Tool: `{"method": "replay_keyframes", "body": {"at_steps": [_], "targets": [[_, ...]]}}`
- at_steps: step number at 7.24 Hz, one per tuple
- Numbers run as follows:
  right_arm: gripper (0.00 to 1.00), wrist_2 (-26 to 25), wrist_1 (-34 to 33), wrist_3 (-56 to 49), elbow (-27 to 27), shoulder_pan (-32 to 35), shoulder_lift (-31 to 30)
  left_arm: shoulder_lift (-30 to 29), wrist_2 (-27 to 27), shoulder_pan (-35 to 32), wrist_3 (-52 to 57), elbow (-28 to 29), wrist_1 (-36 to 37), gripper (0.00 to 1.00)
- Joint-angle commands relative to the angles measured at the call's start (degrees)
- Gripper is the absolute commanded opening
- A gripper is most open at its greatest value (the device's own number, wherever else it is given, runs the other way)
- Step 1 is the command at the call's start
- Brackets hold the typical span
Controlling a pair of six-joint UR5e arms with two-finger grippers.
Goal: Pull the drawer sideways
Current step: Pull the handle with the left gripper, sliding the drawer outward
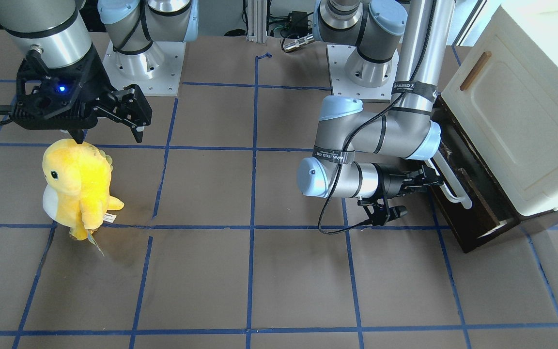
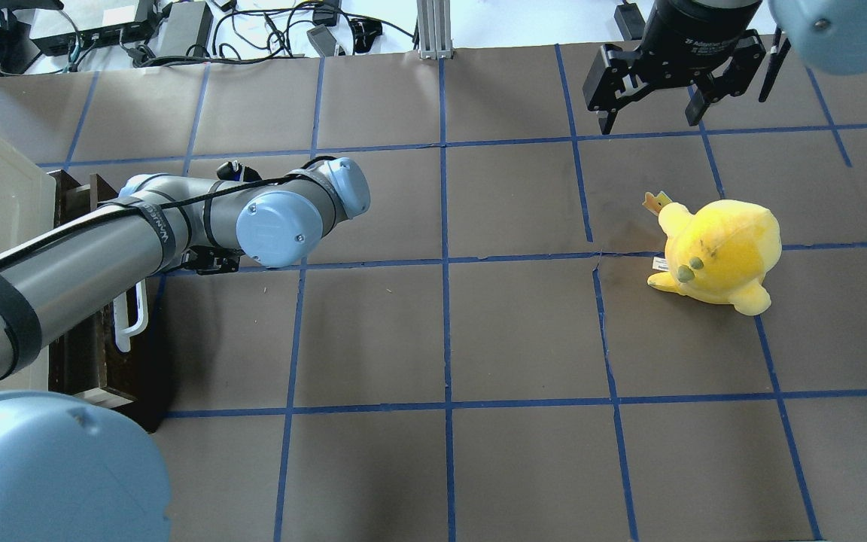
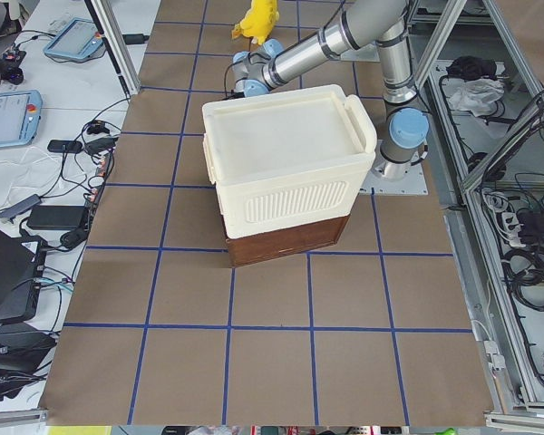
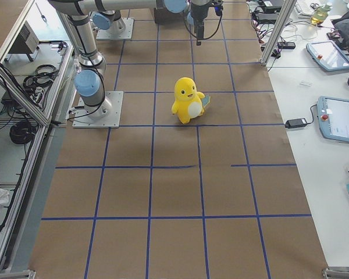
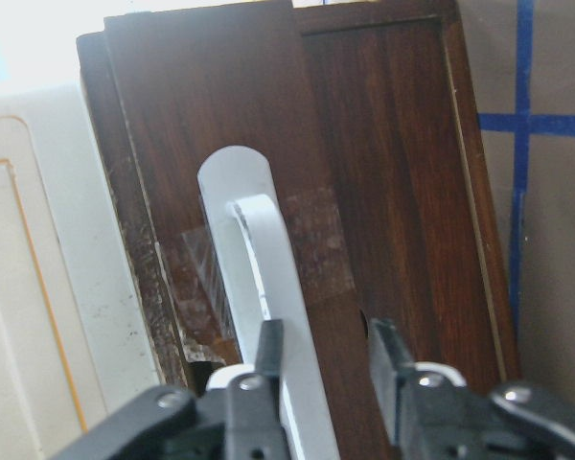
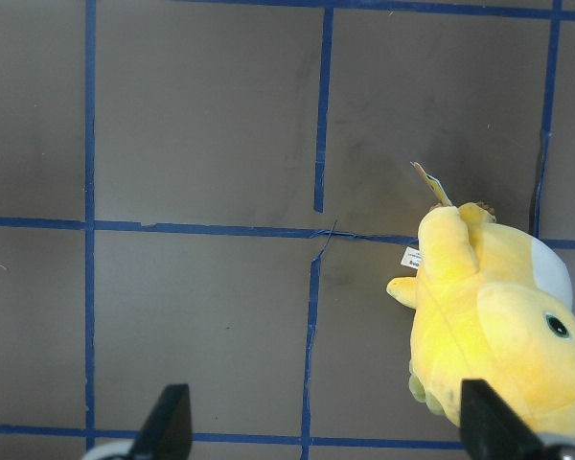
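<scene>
The white handle is off-centre in my left fingertips, near one finger; next I open wider, move further in, close around the bar (image 5: 310, 388).
The drawer (image 1: 455, 224) has a dark brown front and sits slightly out under the cream-white cabinet (image 1: 526, 111) at the table's end. Its white loop bar handle (image 1: 456, 194) runs along the front. My left gripper (image 1: 434, 179) is at the handle. In the left wrist view the handle (image 5: 268, 259) passes between the gripper's (image 5: 326, 335) open jaws, close to one finger (image 5: 268, 350), with a gap to the other. My right gripper (image 2: 649, 120) is open and empty, above the table beside a yellow plush toy (image 2: 719, 252).
The yellow plush toy (image 1: 78, 186) stands on the brown, blue-taped table, far from the drawer; it also shows in the right wrist view (image 6: 498, 326). The cabinet has a small brown wooden handle (image 1: 475, 71). The arm bases (image 1: 143, 58) stand at the table's robot side.
</scene>
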Motion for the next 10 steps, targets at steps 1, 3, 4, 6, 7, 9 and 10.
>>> {"method": "replay_keyframes", "body": {"at_steps": [1,3,4,6,7,9,10], "targets": [[1.00,0.00,0.00,0.02,0.00,0.00,0.00,-0.52,0.12,-0.02,0.01,0.16,-0.78,0.58],[1.00,0.00,0.00,0.02,0.00,0.00,0.00,-0.43,0.47,0.07,0.62,0.34,-1.31,0.56],[1.00,0.00,0.00,0.02,0.00,0.00,0.00,-0.26,0.82,0.07,0.80,0.34,-1.31,0.56],[1.00,0.00,0.00,0.02,0.00,0.00,0.00,-0.17,0.91,-0.01,1.85,1.65,-2.70,0.55],[1.00,0.00,0.00,0.02,0.00,0.00,0.00,-0.43,0.91,0.07,1.86,1.48,-2.89,0.55],[1.00,0.00,0.00,-0.07,0.00,0.00,0.00,-0.43,0.91,0.33,1.95,0.95,-2.98,0.55],[1.00,0.00,0.00,0.02,0.00,0.00,0.00,-0.43,1.00,0.42,1.95,0.95,-2.98,0.55]]}}
